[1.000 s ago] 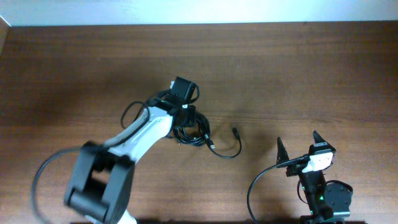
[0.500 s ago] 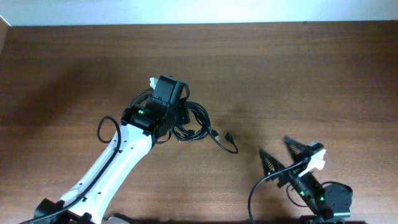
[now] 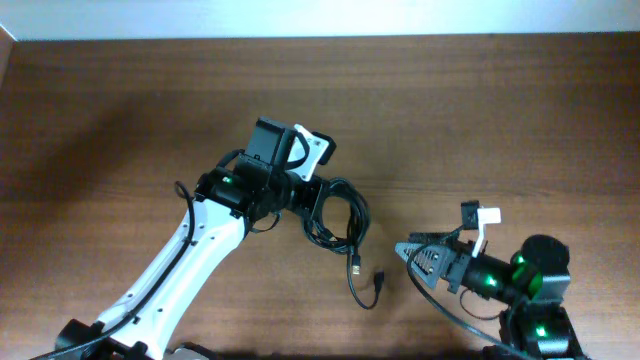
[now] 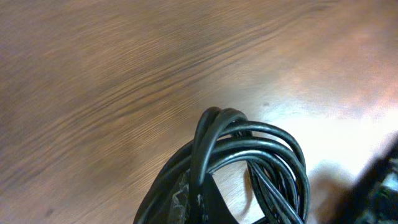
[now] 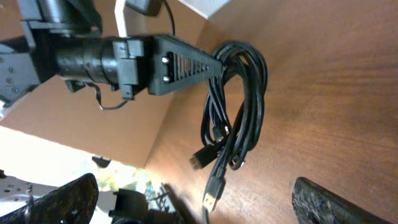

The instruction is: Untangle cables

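The black loops are hanging in a bunch from my left gripper, so my left gripper will put the bundle down, open to spread it, and then take the loops' edge (image 3: pixel 311 228).
The cables (image 3: pixel 338 215) are a bundle of thin black loops at the table's middle. My left gripper (image 3: pixel 316 198) is shut on the bundle's left side. In the left wrist view the loops (image 4: pixel 255 158) wrap over its finger (image 4: pixel 202 202). Loose ends trail toward the front, one with a metallic plug (image 3: pixel 357 268) and one with a black plug (image 3: pixel 379 279). My right gripper (image 3: pixel 412 263) is open and empty, pointing left, just right of those ends. The right wrist view shows the bundle (image 5: pixel 241 93), the plugs (image 5: pixel 212 194) and the left gripper (image 5: pixel 186 65), between the right gripper's (image 5: pixel 193 208) spread fingers.
The brown wooden table (image 3: pixel 500 120) fills the view, with a white wall edge at the back. The left arm (image 3: pixel 190 260) crosses the front left. The right arm's base (image 3: pixel 535 290) sits at the front right, with its own thick black wire beside it.
My left gripper has carried the bundle to the right and forward, its loose ends now trailing toward the front. My right gripper has swung up to point left at those ends.
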